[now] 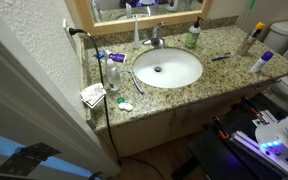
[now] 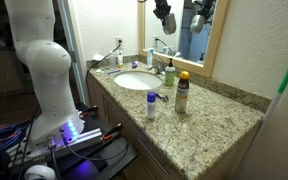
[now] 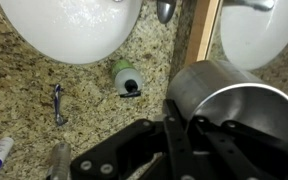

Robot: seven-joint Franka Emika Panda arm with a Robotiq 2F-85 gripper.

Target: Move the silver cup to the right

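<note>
Next, my gripper sets the silver cup down on the granite counter (image 1: 209, 38) (image 3: 143, 110) between the green bottle and the brown bottle.
In the wrist view the silver cup (image 3: 234, 110) fills the right side, tilted with its open mouth toward the camera. My gripper (image 3: 187, 128) is shut on its rim, one finger inside and one outside. The cup is held in the air above the granite counter, near the mirror edge. In an exterior view the gripper (image 2: 165, 18) hangs high above the faucet (image 2: 162, 62), in front of the mirror.
The white sink (image 1: 167, 68) sits mid-counter in front of the chrome faucet (image 1: 156, 38). A green bottle (image 1: 192, 37) (image 3: 127, 78) stands near the mirror. A clear plastic bottle (image 1: 112, 73) stands by the wall. A brown bottle (image 2: 182, 93) and a small blue-capped one (image 2: 151, 104) stand beside the sink.
</note>
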